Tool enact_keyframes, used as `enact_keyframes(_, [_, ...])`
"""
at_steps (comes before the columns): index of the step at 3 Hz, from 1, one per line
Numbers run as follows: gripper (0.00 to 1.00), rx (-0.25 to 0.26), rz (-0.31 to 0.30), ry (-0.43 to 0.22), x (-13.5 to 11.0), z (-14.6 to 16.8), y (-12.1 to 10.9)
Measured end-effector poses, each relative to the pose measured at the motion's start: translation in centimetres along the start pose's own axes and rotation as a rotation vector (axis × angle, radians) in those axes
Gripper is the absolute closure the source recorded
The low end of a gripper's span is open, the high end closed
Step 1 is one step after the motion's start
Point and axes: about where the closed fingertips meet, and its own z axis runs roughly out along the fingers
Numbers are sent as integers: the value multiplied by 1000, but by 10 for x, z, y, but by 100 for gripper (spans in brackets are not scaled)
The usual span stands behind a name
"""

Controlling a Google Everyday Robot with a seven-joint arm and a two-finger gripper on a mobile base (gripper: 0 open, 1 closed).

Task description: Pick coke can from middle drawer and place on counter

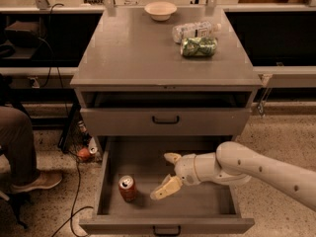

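Observation:
The coke can's body (127, 187), near the front of the open middle drawer, is the next thing my gripper should go to and close on.
The coke can (127, 188) stands upright at the front left of the open middle drawer (217, 209), a wide grey tray pulled out below the cabinet. My gripper (168, 174) is inside the drawer, to the right of the can and apart from it. Its two cream fingers are spread open, one finger (165, 188) low near the can and the other (172, 157) farther back. The gripper holds nothing. The counter (133, 48) is the grey top slab of the cabinet above.
On the counter are a cream bowl (160, 10) at the back, a clear plastic bottle (193, 31) and a green can lying on its side (199, 47). A shut drawer front (165, 120) sits above the open drawer. A person's leg and shoe (24, 167) and floor cables are at left.

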Motion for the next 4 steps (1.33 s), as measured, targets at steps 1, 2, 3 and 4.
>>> enact_keyframes(1, [0, -23, 33, -12, 15, 12, 2])
enact_keyframes(2, [0, -15, 17, -12, 12, 11, 2])
enact_keyframes(3, [0, 1, -10, -27, 15, 16, 3])
enact_keyframes(4, [0, -16, -99, -72, 10, 42, -5])
